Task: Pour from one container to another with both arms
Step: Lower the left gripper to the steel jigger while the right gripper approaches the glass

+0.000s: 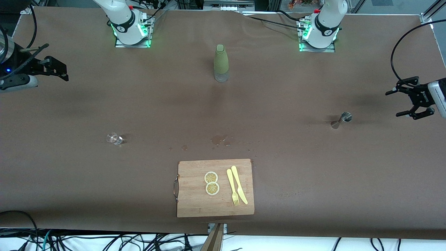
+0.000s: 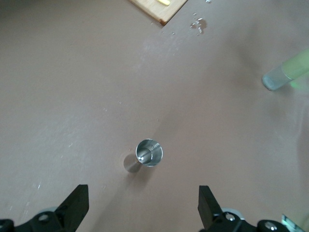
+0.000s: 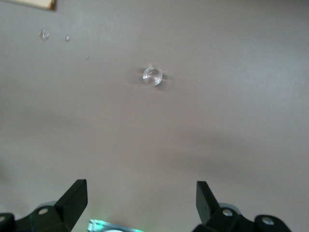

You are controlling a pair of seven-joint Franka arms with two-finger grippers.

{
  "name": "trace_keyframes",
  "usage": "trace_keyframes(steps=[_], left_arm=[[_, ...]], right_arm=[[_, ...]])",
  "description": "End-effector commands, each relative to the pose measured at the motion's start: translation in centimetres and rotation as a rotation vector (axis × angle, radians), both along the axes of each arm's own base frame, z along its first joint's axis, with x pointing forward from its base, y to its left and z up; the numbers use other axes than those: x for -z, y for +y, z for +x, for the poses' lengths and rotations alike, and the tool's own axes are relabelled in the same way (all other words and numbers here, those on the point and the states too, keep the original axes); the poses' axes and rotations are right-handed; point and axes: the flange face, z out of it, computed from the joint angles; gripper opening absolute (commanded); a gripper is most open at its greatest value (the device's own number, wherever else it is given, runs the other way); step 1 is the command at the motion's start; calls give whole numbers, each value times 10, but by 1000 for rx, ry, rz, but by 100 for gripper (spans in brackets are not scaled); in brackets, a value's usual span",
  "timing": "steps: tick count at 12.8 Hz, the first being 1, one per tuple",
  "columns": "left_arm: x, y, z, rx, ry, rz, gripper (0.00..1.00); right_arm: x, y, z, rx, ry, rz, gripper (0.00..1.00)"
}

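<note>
I move my left gripper to the steel jigger next and close it on the jigger's narrow middle (image 1: 340,120) (image 2: 140,162), just below its open upper cup.
A small steel jigger (image 1: 341,120) stands upright toward the left arm's end of the table, its open cup (image 2: 147,153) seen from above in the left wrist view. My left gripper (image 1: 393,104) hangs open over the table edge at that end, the jigger ahead of its spread fingers (image 2: 77,203), apart from them. A small clear glass (image 1: 114,138) stands toward the right arm's end, tiny in the right wrist view (image 3: 153,76). My right gripper (image 1: 57,68) hovers open and empty over that end's table edge; in its own view the gripper (image 3: 140,200) is well short of the glass.
A green bottle (image 1: 221,62) stands mid-table between the arm bases, also showing as the bottle (image 2: 285,77) in the left wrist view. A wooden cutting board (image 1: 195,205) near the front edge carries two lemon slices (image 1: 211,183), a yellow fork and a knife (image 1: 237,188). Wet spots (image 1: 218,139) lie beside the board.
</note>
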Motion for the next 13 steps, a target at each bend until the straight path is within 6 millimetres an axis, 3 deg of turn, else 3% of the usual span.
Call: trace_keyframes(steps=[1,2,6,9,13], left_arm=[[49,14,4,61,-93,-89,100],[66,16,4,83,-129,-119,100],[124,13,8,174,-297,-225,100],[165,16,-2,192,-340,-302,100],[207,14,-12,243,-455,-384,100]], right_arm=[[3,-6,2,-75,13,10,100],[3,-7,2,-74,13,8,100],[35,-14,17,-290,71,49,100],[54,-36,27,-434,82,86,100],[75,-74,39,-511,4,258,100]])
